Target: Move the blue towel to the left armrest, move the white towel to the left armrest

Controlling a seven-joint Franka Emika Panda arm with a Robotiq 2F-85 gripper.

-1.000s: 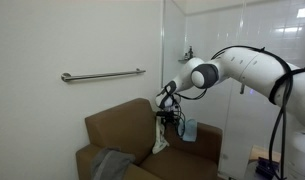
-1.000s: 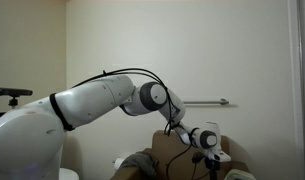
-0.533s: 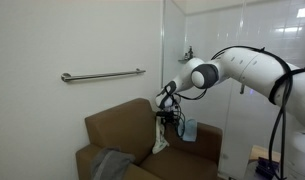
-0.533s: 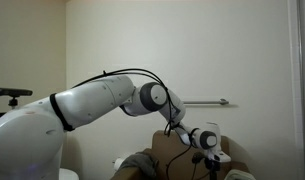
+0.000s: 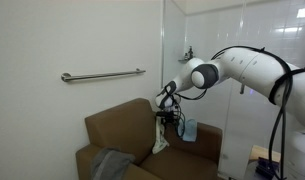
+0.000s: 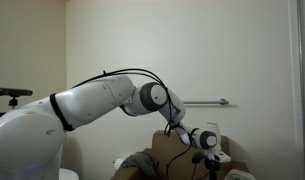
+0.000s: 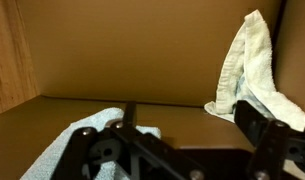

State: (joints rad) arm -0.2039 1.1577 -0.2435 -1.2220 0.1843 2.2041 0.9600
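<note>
The blue towel's upper part (image 5: 190, 125) (image 7: 104, 122) is beside the white towel on the brown armchair. My gripper goes there next and closes on it.
A brown armchair (image 5: 122, 128) stands against the wall. My gripper (image 5: 172, 122) hovers over the seat, close to the backrest. A white towel (image 5: 159, 141) hangs just below and beside it. In the wrist view the white towel (image 7: 250, 68) hangs against the brown upholstery behind the right finger. A pale blue towel (image 7: 77, 135) lies at the lower left, partly under the gripper body. The gripper (image 7: 182, 150) is open, with only brown cushion between its fingers. A pale blue cloth (image 5: 189, 130) shows on the chair's right side. The gripper (image 6: 212, 157) is mostly cut off in an exterior view.
A grey-blue cloth (image 5: 112, 163) lies over the chair's armrest at the lower left. A metal grab bar (image 5: 102, 75) runs along the wall above the chair. A glass partition (image 5: 164, 50) stands behind the arm. The chair (image 6: 157, 160) shows plainly in the lower part of the picture.
</note>
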